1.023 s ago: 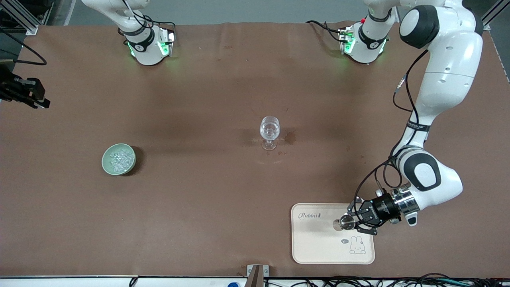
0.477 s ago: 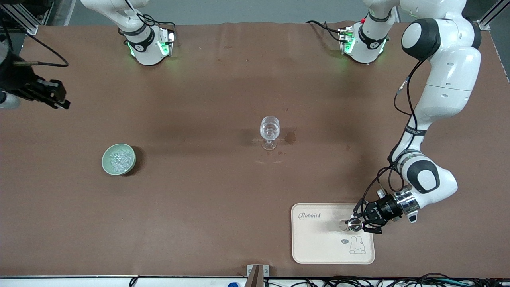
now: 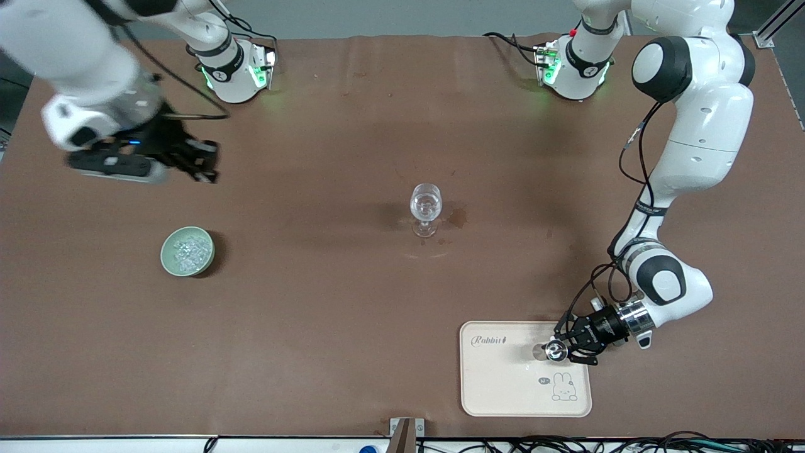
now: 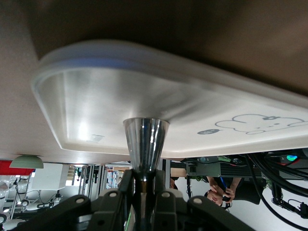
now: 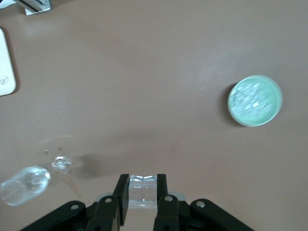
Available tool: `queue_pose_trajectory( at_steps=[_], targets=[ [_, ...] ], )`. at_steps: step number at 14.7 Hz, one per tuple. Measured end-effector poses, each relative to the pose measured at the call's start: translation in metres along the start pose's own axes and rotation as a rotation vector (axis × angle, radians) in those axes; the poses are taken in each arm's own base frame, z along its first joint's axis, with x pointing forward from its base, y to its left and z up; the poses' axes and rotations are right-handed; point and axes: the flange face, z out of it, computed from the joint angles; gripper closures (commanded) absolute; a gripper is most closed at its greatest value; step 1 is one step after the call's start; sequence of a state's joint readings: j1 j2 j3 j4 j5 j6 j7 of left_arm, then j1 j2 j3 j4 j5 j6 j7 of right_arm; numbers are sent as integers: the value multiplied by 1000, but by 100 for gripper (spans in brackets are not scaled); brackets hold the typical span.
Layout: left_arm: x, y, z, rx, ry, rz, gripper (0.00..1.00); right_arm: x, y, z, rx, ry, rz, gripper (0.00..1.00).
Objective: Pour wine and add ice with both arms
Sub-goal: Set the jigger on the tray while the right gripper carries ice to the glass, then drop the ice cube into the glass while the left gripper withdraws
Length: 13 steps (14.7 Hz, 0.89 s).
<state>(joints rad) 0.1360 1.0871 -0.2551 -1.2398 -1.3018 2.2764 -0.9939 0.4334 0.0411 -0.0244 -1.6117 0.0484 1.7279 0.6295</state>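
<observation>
Next, I let go of the clear ice cube, now over the table near the bowl, with my right gripper inside the stemmed glass [image 3: 426, 207] [image 5: 32, 181], beside the dark wet stain.
The stemmed glass [image 3: 426, 207] stands upright mid-table and also shows in the right wrist view [image 5: 24, 185]. The pale green bowl [image 3: 187, 251] holds several chunks of ice [image 3: 188, 250] and shows in the right wrist view [image 5: 255, 100]. My right gripper [image 3: 202, 165] hangs over the table between its base and the bowl, shut on a clear ice cube [image 5: 142, 191]. My left gripper [image 3: 561, 351] is low over the cream tray [image 3: 503, 390], shut on the narrow neck of a shiny metal cone-shaped vessel [image 4: 146, 144] whose wide end meets the tray [image 4: 120, 96].
A dark wet stain [image 3: 458, 218] lies beside the glass toward the left arm's end. The tray sits near the table's front edge. A metal bracket [image 3: 405, 431] stands at the front edge.
My right arm has swung in from the table's end toward the middle, over the table above the bowl. My left gripper has sunk slightly with the metal vessel onto the tray.
</observation>
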Motion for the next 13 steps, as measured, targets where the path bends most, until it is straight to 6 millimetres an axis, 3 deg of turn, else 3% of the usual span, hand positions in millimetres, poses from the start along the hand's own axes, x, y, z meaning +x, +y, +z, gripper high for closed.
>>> queue_pose_trajectory(
  at_steps=[1,2,3,8,11,13],
  targets=[
    [0,0,0,0,0,0,50,-11,-28,11,-2,-7,29,91],
    [0,0,0,0,0,0,19,-22,-56,21,-5,-13,57,92],
    [0,0,0,0,0,0,0,-32,-83,32,-10,-19,81,92],
    [-12,7,-6,3,20,66,0,-84,-205,104,4,-16,142,91],
    [-43,17,-33,85,98,212,0,-116,-251,146,29,-4,143,91],
    [-56,24,-65,166,105,261,0,-134,-269,166,30,-5,125,91]
  ],
)
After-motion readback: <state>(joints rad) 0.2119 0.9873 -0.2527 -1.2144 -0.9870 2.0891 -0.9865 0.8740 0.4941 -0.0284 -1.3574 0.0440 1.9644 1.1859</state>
